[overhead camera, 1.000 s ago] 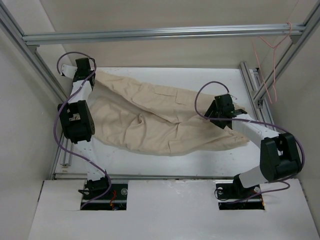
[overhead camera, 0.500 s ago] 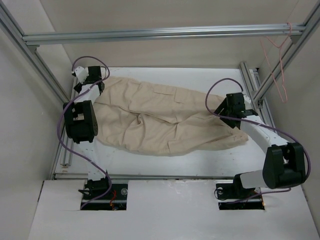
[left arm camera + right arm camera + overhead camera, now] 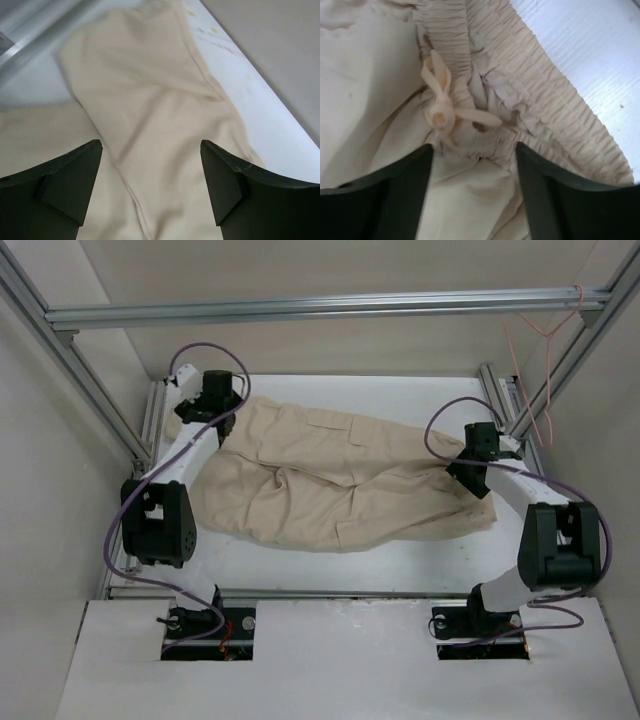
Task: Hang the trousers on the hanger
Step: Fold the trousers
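I should next close my left gripper on the beige trousers' near leg's end [image 3: 199, 513], closer to the bare table in front.
The beige trousers [image 3: 330, 480] lie spread flat across the white table [image 3: 400, 400], leg ends at the far left and waistband at the right. My left gripper [image 3: 218, 412] hovers open over the leg ends; in the left wrist view a trouser leg [image 3: 150, 115] lies below the left gripper [image 3: 150, 185] with nothing gripped. My right gripper [image 3: 472, 472] is low over the waistband. In the right wrist view the right gripper [image 3: 475, 195] stands open astride cloth just below the gathered waistband [image 3: 530, 90] and its drawstring knot [image 3: 440, 112]. The pink hanger [image 3: 545, 370] hangs from the frame at the far right.
Aluminium frame rails cross the back [image 3: 320, 308] and slant down both sides [image 3: 80, 370]. A rail post [image 3: 500, 405] stands close to the right gripper. Purple cables [image 3: 205, 352] loop above both wrists. Bare table shows in front of the trousers [image 3: 300, 565].
My left gripper opened and let go of the leg end, which dropped flat; that arm swung right along the back. The right arm shifted right onto the waistband, its jaws narrowing slightly.
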You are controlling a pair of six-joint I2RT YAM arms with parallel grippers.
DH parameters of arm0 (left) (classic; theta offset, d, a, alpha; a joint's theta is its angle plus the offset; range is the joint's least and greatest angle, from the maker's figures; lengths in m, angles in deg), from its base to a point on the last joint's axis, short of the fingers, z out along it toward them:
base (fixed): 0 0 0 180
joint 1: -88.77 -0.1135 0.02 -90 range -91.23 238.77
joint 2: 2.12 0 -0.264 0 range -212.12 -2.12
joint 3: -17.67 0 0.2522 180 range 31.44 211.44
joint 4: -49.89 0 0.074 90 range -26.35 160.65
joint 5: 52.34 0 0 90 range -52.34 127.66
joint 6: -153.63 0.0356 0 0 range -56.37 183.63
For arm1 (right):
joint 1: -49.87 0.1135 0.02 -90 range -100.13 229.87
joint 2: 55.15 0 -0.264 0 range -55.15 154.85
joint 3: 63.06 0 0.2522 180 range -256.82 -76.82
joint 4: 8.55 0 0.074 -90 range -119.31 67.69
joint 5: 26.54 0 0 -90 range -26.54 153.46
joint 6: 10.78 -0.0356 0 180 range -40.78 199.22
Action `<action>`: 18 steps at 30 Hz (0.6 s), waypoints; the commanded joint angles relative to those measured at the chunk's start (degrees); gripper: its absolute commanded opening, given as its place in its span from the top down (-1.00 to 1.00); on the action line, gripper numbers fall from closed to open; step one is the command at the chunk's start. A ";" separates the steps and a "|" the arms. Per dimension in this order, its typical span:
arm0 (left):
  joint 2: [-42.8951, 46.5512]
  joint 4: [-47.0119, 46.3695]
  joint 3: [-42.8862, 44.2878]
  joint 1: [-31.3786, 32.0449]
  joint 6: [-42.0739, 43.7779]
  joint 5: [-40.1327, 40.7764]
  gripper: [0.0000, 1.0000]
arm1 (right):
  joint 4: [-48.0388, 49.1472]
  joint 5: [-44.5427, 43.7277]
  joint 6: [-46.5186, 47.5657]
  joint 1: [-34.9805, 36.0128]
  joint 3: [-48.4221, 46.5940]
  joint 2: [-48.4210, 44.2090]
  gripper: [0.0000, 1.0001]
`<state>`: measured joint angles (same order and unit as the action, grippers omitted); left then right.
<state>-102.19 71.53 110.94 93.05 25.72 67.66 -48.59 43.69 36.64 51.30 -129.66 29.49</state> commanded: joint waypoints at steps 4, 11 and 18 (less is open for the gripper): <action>11.46 -1.02 -12.77 10.26 -4.80 -4.94 -0.55 | 0.97 1.13 1.02 -4.36 -6.48 10.01 0.32; 26.22 4.50 -26.84 10.19 -6.65 -7.06 -0.55 | 0.01 -3.77 -2.85 -12.81 -9.11 7.12 0.80; 37.31 17.77 -32.48 -0.61 -7.00 -5.66 -0.48 | -0.88 -4.76 -1.97 -12.48 -11.16 4.14 -0.47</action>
<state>-68.44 82.59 79.97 95.82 19.64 60.14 -49.73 40.33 34.45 36.90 -140.22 37.71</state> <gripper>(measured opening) 0.747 0.696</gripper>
